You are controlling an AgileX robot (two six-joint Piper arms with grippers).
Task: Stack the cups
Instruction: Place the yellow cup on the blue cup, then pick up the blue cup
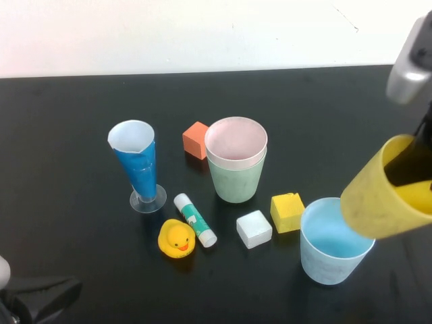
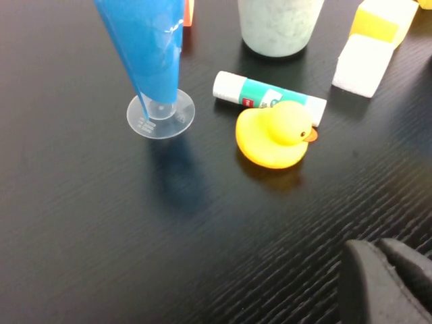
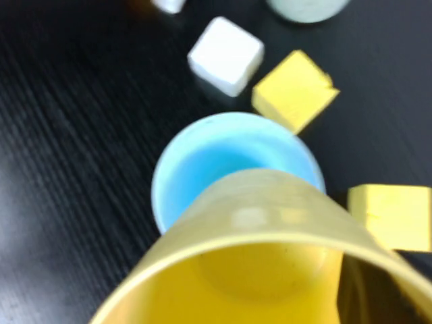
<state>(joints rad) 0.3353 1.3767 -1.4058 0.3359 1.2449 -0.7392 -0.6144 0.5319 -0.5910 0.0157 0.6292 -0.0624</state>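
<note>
My right gripper will nest the yellow cup it holds alone above the light blue cup into that cup and grip both rims [image 1: 329, 199] before it goes to the pink cup.
My right gripper [image 1: 413, 169] is shut on the rim of a yellow cup [image 1: 385, 196], held tilted in the air just above and to the right of a light blue cup [image 1: 331, 246] that stands upright at the front right. In the right wrist view the yellow cup [image 3: 256, 256] fills the foreground with the blue cup [image 3: 223, 155] under its base. A pink cup [image 1: 235, 140] sits nested in a green cup [image 1: 235, 179] mid-table. My left gripper [image 1: 40, 297] is raised at the front left, fingers [image 2: 388, 283] together.
A blue cone glass on a clear foot [image 1: 139, 165], an orange block [image 1: 196, 140], a glue stick [image 1: 195, 219], a rubber duck [image 1: 177, 239], a white block [image 1: 254, 229] and a yellow block [image 1: 287, 212] lie around the cups. Another yellow block [image 3: 395, 216] shows in the right wrist view.
</note>
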